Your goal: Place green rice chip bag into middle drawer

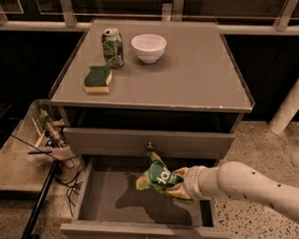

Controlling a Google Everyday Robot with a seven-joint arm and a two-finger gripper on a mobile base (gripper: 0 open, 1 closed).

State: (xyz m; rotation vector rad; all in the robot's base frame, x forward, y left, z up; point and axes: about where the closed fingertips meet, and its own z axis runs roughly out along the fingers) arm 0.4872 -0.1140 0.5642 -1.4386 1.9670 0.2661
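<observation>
My gripper has the green rice chip bag. It will let go of it on the open middle drawer's grey bottom, near its centre (pixel 154 193).
The green rice chip bag (pixel 158 177) is a crumpled light-green foil bag with a dark green oval label. It hangs over the open middle drawer (pixel 112 201), above its grey floor. My gripper (pixel 179 187) reaches in from the right on a white arm and is shut on the bag's right end. The bag casts a shadow on the drawer floor below it. The drawer's front panel (pixel 145 234) is at the bottom of the view.
On the cabinet top (pixel 200 79) stand a green drink can (pixel 113 47), a white bowl (pixel 148 47) and a green-topped yellow sponge (pixel 97 79). The upper drawer front with a small knob (pixel 149 146) is closed. A bin with clutter and cables (pixel 45 137) sits at the left.
</observation>
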